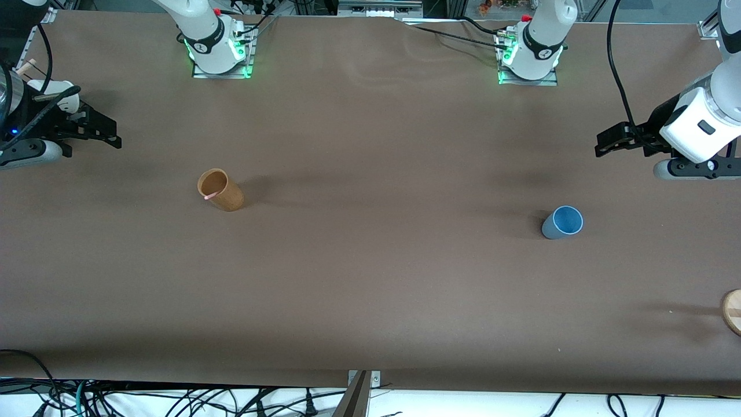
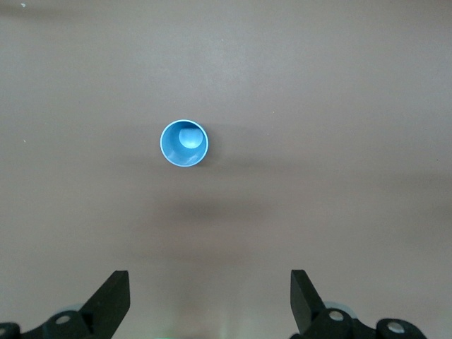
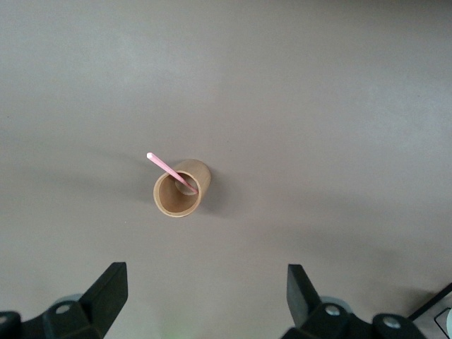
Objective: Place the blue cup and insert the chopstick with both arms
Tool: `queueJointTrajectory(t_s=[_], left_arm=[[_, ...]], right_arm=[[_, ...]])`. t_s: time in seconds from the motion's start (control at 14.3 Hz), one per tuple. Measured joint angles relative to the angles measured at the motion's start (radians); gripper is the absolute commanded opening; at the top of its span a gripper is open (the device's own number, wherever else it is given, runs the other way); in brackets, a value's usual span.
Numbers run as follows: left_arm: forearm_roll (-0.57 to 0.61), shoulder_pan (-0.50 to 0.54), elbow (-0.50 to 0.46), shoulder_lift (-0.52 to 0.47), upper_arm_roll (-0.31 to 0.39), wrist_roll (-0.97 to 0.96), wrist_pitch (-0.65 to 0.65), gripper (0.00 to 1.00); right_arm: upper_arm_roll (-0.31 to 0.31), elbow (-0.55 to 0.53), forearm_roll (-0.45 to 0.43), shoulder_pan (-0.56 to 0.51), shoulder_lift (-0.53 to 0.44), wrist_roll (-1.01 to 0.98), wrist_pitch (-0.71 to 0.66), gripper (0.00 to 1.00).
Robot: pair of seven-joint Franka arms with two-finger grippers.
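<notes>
The robot's right gripper should close on the upper end [image 1: 208, 197] [image 3: 159, 163] of the pale-pink chopstick, where it pokes out over the orange-brown cup's rim.
The blue cup [image 1: 562, 222] stands upright and empty on the brown table toward the left arm's end; it also shows in the left wrist view [image 2: 184, 143]. The pale-pink chopstick [image 1: 209, 196] leans inside the taller orange-brown cup [image 1: 220, 189] toward the right arm's end, its tip sticking out over the rim. Both show in the right wrist view, the chopstick [image 3: 166, 168] in the brown cup [image 3: 178, 189]. My left gripper [image 1: 603, 146] [image 2: 210, 282] hangs open and empty high over the table. My right gripper [image 1: 113, 132] [image 3: 205, 275] hangs open and empty too.
A round wooden object [image 1: 733, 310] lies at the table's edge at the left arm's end, nearer to the front camera than the blue cup. A metal bracket [image 1: 362, 394] and cables sit along the front edge. Both arm bases stand at the back.
</notes>
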Motion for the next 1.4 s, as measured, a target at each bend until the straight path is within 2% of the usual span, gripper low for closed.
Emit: queueJointTrajectory(t_s=[0.7, 1.05, 1.4], left_arm=[[0.0, -0.002, 0.0, 0.0, 0.0, 0.0, 0.0, 1.0], [0.0, -0.001, 0.0, 0.003, 0.0, 0.0, 0.001, 1.0], [0.025, 0.003, -0.001, 0.058, 0.002, 0.002, 0.059, 1.0]], right_arm=[[0.007, -0.004, -0.004, 0.0, 0.0, 0.001, 0.006, 1.0], [0.007, -0.057, -0.004, 0.0, -0.002, 0.001, 0.062, 1.0], [0.012, -0.079, -0.004, 0.0, -0.008, 0.001, 0.073, 1.0]])
